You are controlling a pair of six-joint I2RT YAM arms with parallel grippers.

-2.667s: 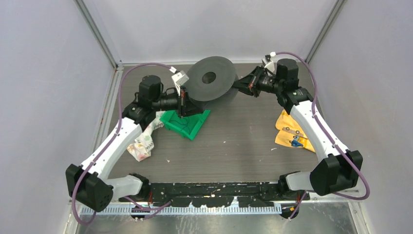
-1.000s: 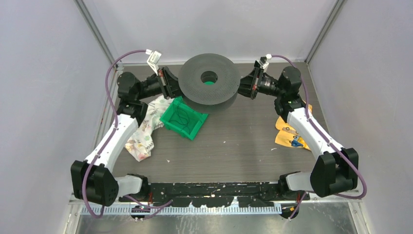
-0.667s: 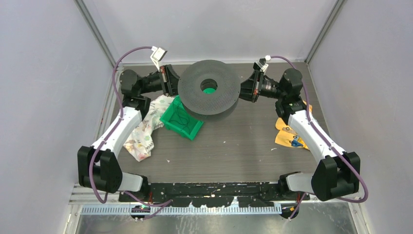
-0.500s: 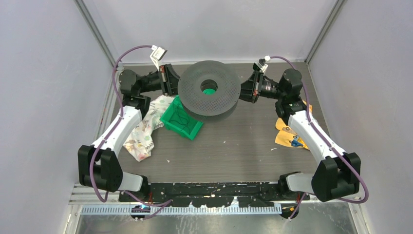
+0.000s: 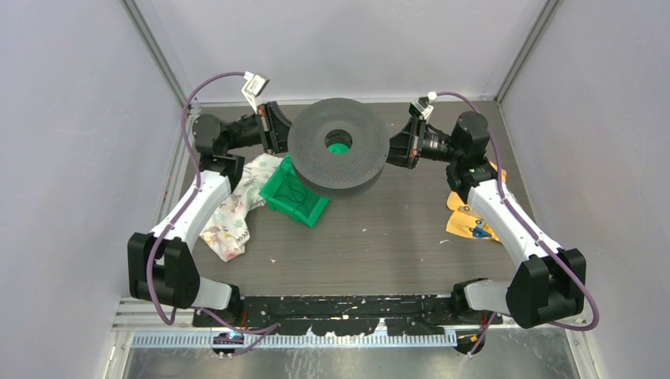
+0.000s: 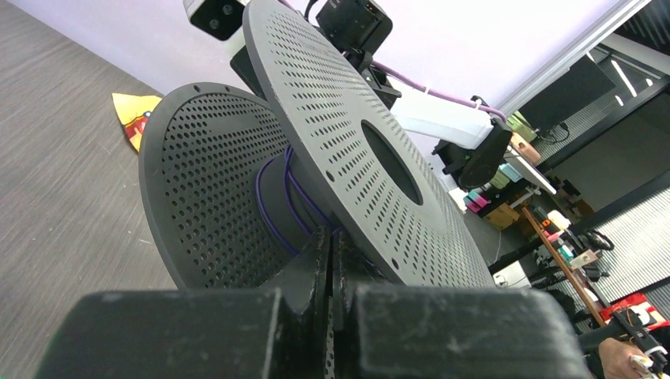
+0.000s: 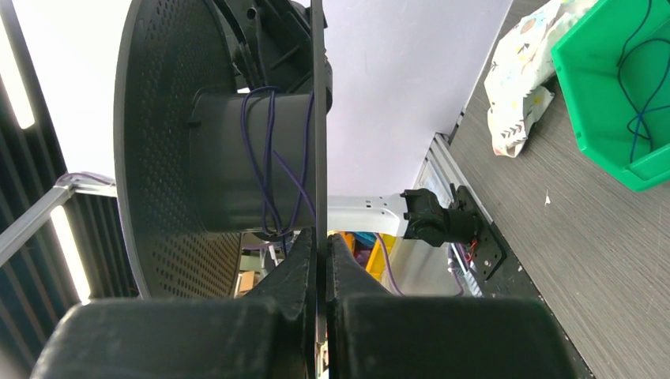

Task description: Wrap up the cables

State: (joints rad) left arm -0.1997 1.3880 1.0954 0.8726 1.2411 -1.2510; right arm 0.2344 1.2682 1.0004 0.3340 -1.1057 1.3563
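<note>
The robot's right gripper will set the black spool free on the bare table [image 5: 356, 205] next to the green bin. The spool still hangs above the table.
A wide black perforated spool [image 5: 316, 154] hangs above the table, held from the right side only, by my right gripper. My left gripper [image 5: 278, 130] is shut between its two flanges at the left, by the purple cable, seen in the left wrist view [image 6: 332, 237]. My right gripper [image 5: 393, 146] is shut on the flange rim at the right, seen in the right wrist view [image 7: 318, 237]. A thin purple cable [image 6: 296, 189] runs a few loose turns round the hub [image 7: 269, 158]. More thin cable [image 5: 294, 188] lies coiled in the green bin [image 5: 310, 215] below the spool [image 7: 640, 103].
A patterned cloth [image 5: 229, 225] lies left of the green bin. Yellow packets [image 5: 466, 217] lie at the right under the right arm. The walls of the enclosure stand close on the left, the right and the back.
My left gripper rose while shut at the spool's left side. The spool turned from tilted to nearly flat. In the last half second nothing visibly moved.
</note>
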